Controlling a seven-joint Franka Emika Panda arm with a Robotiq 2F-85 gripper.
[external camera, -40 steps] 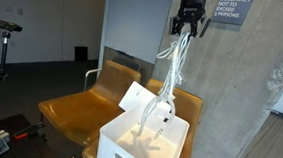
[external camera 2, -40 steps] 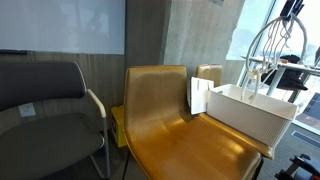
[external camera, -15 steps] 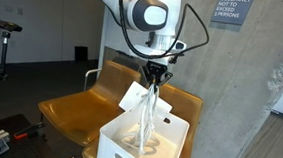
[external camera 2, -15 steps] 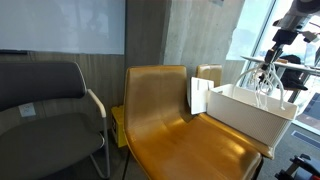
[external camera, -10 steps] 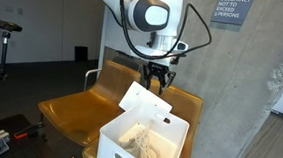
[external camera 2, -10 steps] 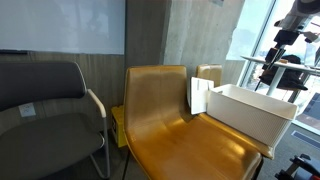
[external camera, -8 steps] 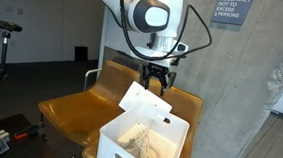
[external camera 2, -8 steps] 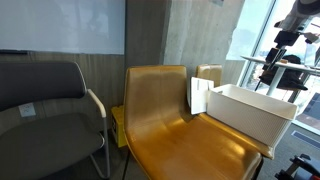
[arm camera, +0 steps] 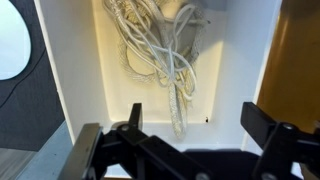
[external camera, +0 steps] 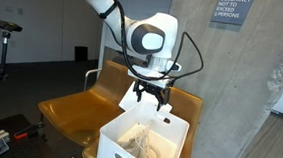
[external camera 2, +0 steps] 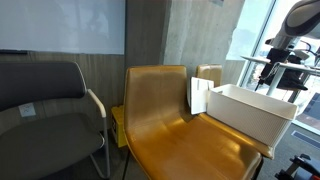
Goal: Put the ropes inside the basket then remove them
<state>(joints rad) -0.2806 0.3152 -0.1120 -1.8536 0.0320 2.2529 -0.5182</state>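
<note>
The gripper should next go down to the middle of the tangled heap [external camera: 141, 146] [arm camera: 165, 45] of ropes in the white basket and close there.
The ropes [external camera: 143, 143] lie as a pale tangled heap on the floor of the white basket [external camera: 115, 153], which stands on an orange chair. My gripper [external camera: 150, 99] hangs just above the basket's far rim, open and holding nothing. In the wrist view the ropes [arm camera: 160, 45] are coiled at the far end of the basket [arm camera: 85, 90]. There my gripper [arm camera: 197, 125] shows its two black fingers spread wide over the bare near floor, apart from the ropes. From the side, the basket [external camera 2: 245, 115] hides the ropes behind its wall.
Two orange chairs [external camera: 74, 106] stand side by side, with a grey chair [external camera 2: 45, 105] beside them. A white card [external camera: 140, 97] stands up at the basket's back edge. A concrete pillar [external camera: 236, 96] rises close behind the basket.
The gripper opened and let the ropes drop into the basket. It then came lower, toward the basket's rim, with the arm leaning further over.
</note>
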